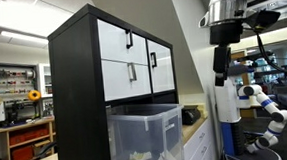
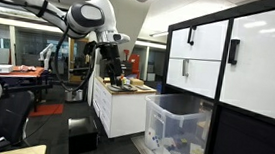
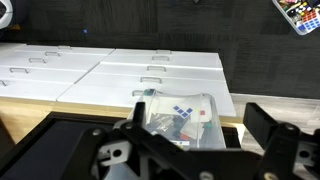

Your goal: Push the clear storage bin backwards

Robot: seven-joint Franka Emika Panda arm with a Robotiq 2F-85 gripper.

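Next, my gripper should go to the front rim (image 1: pixel 166 114) of the clear storage bin, opposite the black cabinet, and close there.
The clear storage bin (image 1: pixel 147 135) is a see-through plastic tub with small items inside. It stands in front of the tall black cabinet with white drawers and shows in both exterior views (image 2: pixel 176 131). In the wrist view the bin (image 3: pixel 180 112) lies between my fingers, far beyond them. My gripper (image 1: pixel 221 73) hangs high in the air, well away from the bin, over the counter in an exterior view (image 2: pixel 111 71). Its fingers (image 3: pixel 198 135) are spread wide with nothing between them.
The black cabinet with white drawers (image 1: pixel 127 61) stands right behind the bin. A white counter with a wooden top (image 2: pixel 125 101) holds small items under my arm. A black chair (image 2: pixel 9 111) and workbenches (image 1: pixel 21 123) stand further off.
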